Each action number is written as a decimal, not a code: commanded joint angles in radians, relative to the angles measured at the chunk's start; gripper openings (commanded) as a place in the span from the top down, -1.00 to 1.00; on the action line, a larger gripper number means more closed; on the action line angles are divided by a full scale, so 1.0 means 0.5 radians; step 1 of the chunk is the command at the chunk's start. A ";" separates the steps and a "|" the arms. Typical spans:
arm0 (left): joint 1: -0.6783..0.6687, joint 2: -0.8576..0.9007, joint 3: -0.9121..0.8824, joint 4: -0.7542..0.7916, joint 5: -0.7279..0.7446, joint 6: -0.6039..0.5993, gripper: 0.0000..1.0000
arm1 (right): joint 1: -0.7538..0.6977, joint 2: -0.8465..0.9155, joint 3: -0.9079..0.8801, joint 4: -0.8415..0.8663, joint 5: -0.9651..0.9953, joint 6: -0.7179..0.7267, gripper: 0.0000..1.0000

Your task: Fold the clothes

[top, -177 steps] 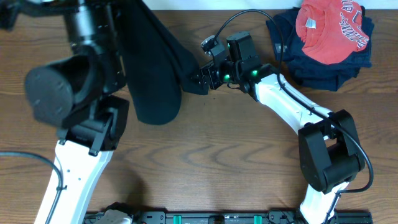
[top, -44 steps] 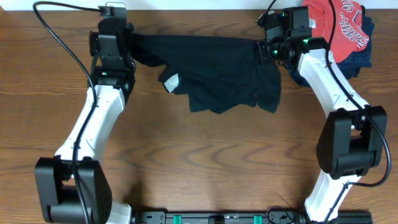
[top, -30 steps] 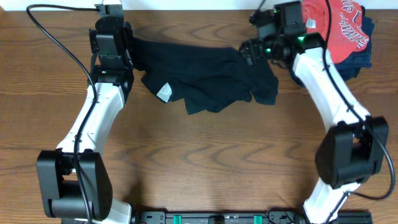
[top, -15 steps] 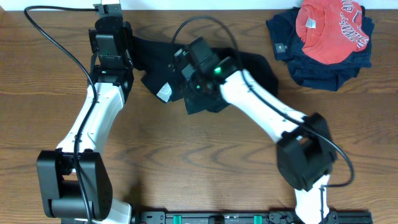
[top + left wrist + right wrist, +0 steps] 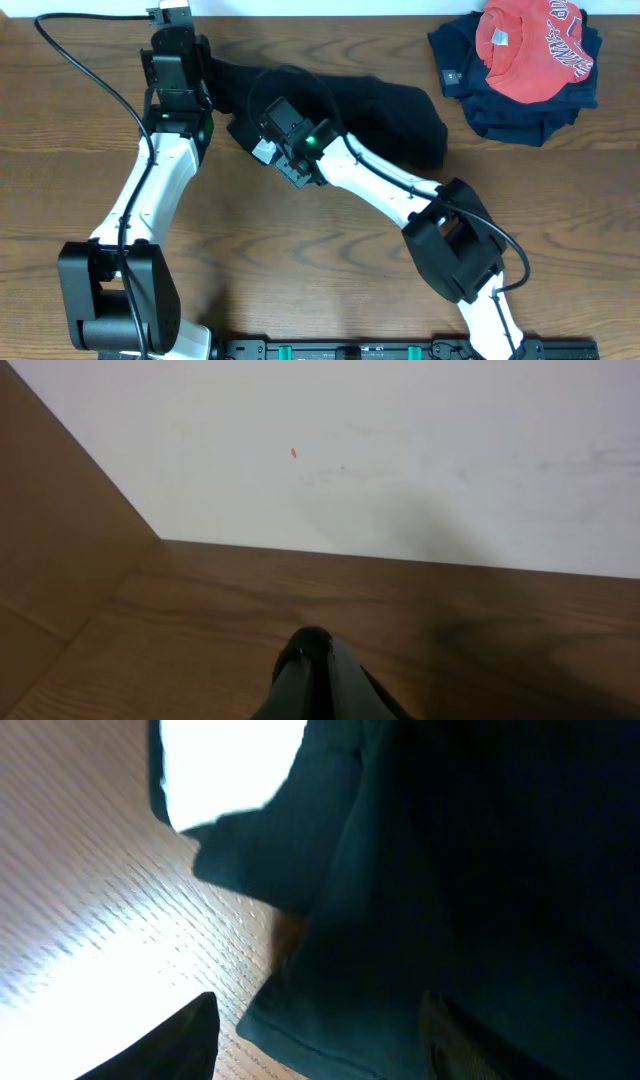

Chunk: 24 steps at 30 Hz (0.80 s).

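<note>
My right gripper should pinch its hem (image 5: 290,1015) and lift the black garment taut before folding, as it lies bunched with only my left gripper at its far corner.
The black garment (image 5: 390,105) lies bunched on the table's far side, its small white-printed tag (image 5: 262,150) at its left front edge. My left gripper (image 5: 190,72) is at the garment's far left corner. In the left wrist view its fingers (image 5: 312,652) are pressed together on a pinch of black fabric. My right gripper (image 5: 285,140) hovers over the garment's left front part near the tag. In the right wrist view its fingers (image 5: 315,1025) are apart, with the garment's hem (image 5: 450,870) below and between them.
A red shirt with white lettering (image 5: 530,40) lies on a navy garment (image 5: 520,105) at the far right corner. The table's far edge and a white wall (image 5: 400,450) lie just beyond my left gripper.
My right gripper let go of the garment's right end and swung left across it to the tag area. The garment slackened and bunched. The left arm came down.
</note>
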<state>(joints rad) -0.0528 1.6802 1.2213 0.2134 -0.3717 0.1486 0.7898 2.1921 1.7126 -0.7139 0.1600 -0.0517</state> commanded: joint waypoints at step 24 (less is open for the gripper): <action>0.018 -0.015 0.015 0.008 -0.005 -0.040 0.88 | -0.037 0.169 0.000 -0.041 0.164 0.130 0.77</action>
<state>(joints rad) -0.0521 1.6802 1.2213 0.2131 -0.3717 0.1341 0.7799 2.2513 1.7126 -0.7338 0.2291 -0.0067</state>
